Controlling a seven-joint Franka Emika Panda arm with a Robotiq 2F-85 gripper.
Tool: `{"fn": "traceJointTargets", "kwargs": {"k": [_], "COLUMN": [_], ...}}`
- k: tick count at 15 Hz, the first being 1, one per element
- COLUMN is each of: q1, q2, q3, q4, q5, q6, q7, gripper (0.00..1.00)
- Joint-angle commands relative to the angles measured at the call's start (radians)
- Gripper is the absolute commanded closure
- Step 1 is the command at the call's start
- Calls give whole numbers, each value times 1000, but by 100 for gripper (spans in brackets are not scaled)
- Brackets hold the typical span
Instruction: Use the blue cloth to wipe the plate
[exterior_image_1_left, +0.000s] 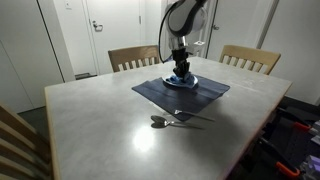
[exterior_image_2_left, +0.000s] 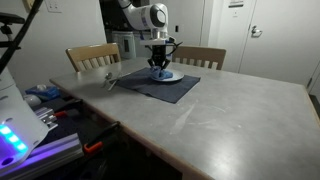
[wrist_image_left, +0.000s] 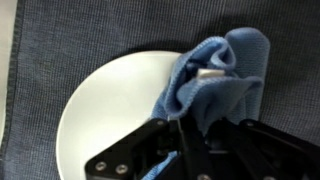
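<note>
I should use my gripper to set the blue cloth down on the placemat's edge (exterior_image_1_left: 147, 91) next to the white plate, on the side toward the bare table.
A white plate (wrist_image_left: 110, 105) lies on a dark blue placemat (wrist_image_left: 60, 40). A crumpled blue cloth (wrist_image_left: 215, 80) rests on the plate's right part. My gripper (wrist_image_left: 195, 125) is shut on the blue cloth and presses it down onto the plate. In both exterior views the gripper (exterior_image_1_left: 181, 66) (exterior_image_2_left: 160, 63) stands upright over the plate (exterior_image_1_left: 182, 81) (exterior_image_2_left: 167, 75), with the cloth (exterior_image_1_left: 180, 74) bunched under the fingers.
The placemat (exterior_image_1_left: 180, 93) lies on a grey table (exterior_image_1_left: 100, 130). A metal spoon (exterior_image_1_left: 165, 121) lies in front of the mat. Wooden chairs (exterior_image_1_left: 133, 58) (exterior_image_1_left: 250, 58) stand at the far side. Cluttered gear (exterior_image_2_left: 40, 120) sits beside the table.
</note>
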Motion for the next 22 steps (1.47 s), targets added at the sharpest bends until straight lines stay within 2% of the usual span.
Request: {"fn": "traceJointTargets", "kwargs": {"k": [1, 4, 9, 15, 22], "q1": [-89, -147, -192, -155, -79], "q2": [-40, -55, -109, -137, -92], "q3": [80, 133, 199, 264, 268], "q4": [-37, -43, -85, -175, -242], "q5": [116, 244, 387, 474, 433], "q6": [45, 78, 188, 374, 571], "q7": [-96, -170, -273, -240, -133], "gripper": [97, 97, 97, 97, 97]}}
